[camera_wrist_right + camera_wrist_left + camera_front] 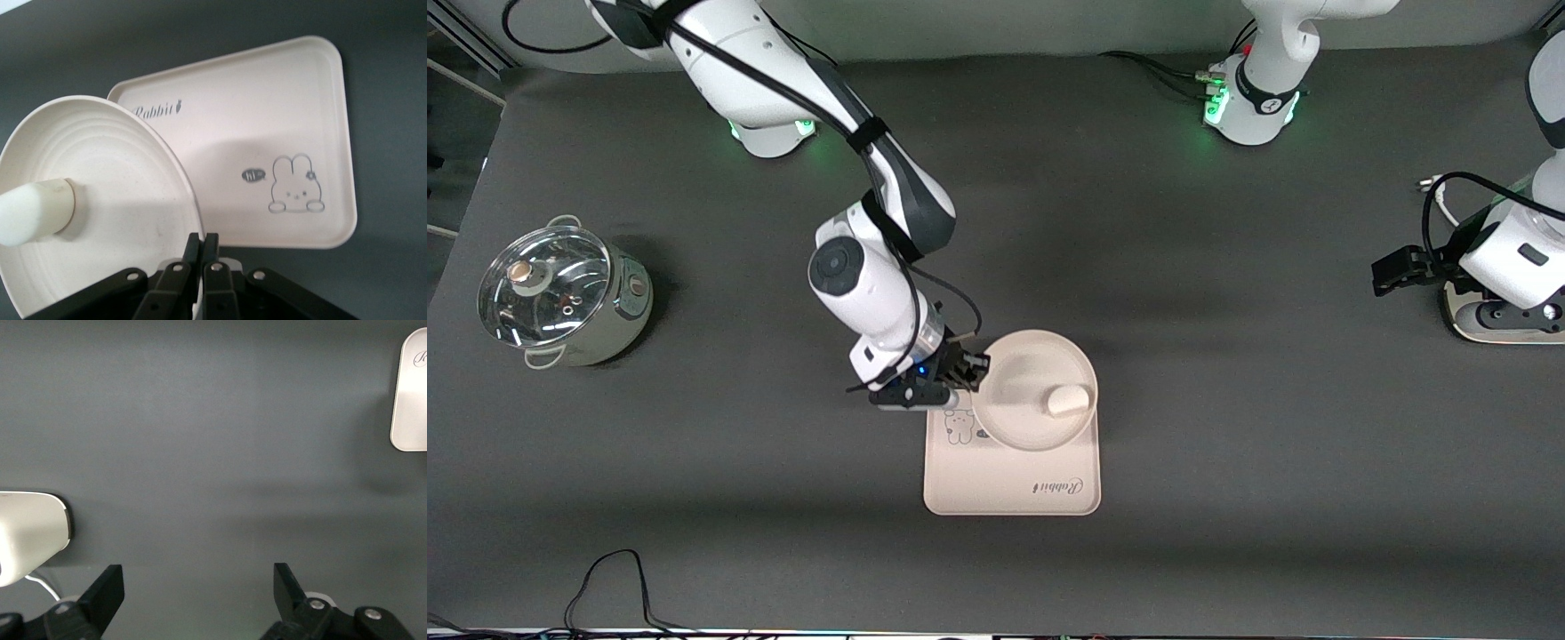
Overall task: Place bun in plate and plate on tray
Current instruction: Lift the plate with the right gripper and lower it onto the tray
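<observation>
Next, my right gripper lets go of the round cream plate in the middle of the Rabbit tray (pixel 1020 455) (pixel 209 157), inside its rim.
My right gripper (pixel 969 373) is shut on the rim of the round cream plate (pixel 1018 382); in the right wrist view its fingers (pixel 203 243) pinch the plate's (pixel 120 173) edge. The off-white bun (pixel 1069 400) lies in the plate, toward the left arm's end, and shows as a rounded lump (pixel 33 210). The plate hangs over the part of the Rabbit tray (pixel 1005 489) farther from the front camera and juts past that edge. It casts a shadow on the tray (pixel 267 113). My left gripper (pixel 1392 271) waits open above bare table (pixel 199 587) at the left arm's end.
A cream pot with a glass lid (pixel 560 298) stands at the right arm's end of the table. A white rounded object (pixel 1494 324) sits under the left arm. The left wrist view catches one end of the tray (pixel 410 393).
</observation>
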Controlling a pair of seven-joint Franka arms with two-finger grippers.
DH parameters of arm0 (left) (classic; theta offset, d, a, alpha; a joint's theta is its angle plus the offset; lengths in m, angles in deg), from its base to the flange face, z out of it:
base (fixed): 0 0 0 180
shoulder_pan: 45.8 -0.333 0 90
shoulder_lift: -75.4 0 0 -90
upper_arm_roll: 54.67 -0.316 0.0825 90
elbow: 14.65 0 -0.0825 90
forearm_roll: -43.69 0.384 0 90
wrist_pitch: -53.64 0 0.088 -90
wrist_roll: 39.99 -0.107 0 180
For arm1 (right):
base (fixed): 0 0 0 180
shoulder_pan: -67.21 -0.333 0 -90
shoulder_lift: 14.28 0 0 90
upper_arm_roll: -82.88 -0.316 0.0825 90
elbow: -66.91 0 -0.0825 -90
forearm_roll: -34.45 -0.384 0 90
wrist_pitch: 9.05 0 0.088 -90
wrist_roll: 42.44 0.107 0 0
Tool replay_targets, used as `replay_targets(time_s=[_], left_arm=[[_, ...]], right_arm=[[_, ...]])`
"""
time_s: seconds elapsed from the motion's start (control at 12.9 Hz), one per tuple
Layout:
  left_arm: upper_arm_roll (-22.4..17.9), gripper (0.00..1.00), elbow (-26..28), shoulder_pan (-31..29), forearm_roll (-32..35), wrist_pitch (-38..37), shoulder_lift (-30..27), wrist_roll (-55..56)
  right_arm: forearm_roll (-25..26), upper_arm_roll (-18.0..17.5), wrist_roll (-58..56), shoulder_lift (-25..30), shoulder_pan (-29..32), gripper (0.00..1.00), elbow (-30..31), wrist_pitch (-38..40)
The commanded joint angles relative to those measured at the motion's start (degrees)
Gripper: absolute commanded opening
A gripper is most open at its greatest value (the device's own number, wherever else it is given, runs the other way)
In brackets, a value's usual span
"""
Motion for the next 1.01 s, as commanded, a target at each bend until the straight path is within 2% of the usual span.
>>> replay_targets(time_s=[0.0, 0.08, 0.31, 0.46, 0.77, 0.85, 0.93], left_arm=[[0.0, 1.00, -0.9, -0.1, -0.3, -0.4, 0.3, -1.0], [0.0, 1.00, -0.8, -0.1, -0.3, -0.4, 0.3, -1.0], [0.0, 1.00, -0.8, -0.1, -0.3, -0.4, 0.3, -1.0], [0.0, 1.00, -0.8, -0.1, -0.3, -0.4, 0.3, -1.0], [0.0, 1.00, -0.8, -0.1, -0.3, -0.4, 0.3, -1.0], [0.0, 1.00, -0.8, -0.1, -0.3, -0.4, 0.4, -1.0], [0.1, 1.00, -0.9, 0.0, -0.3, -0.2, 0.4, -1.0]], right_arm=[[0.1, -0.1, -2.0, -8.4, 1.9, 0.00, -12.6, 4.1], [0.2, -0.2, -3.9, -10.5, 2.7, 0.00, -15.1, 4.7], [-0.4, -0.1, -4.6, -15.0, 3.7, 0.00, -16.3, 3.2], [-0.6, -0.1, -4.7, -17.6, 3.7, 0.00, -16.4, -1.3], [-0.6, -0.3, -4.6, -18.4, 3.7, 0.00, -16.1, -2.4], [-0.6, -0.3, -4.5, -18.6, 3.7, 0.11, -16.0, -2.4], [-0.6, -0.3, -4.5, -18.7, 3.7, 0.33, -15.9, -2.4]])
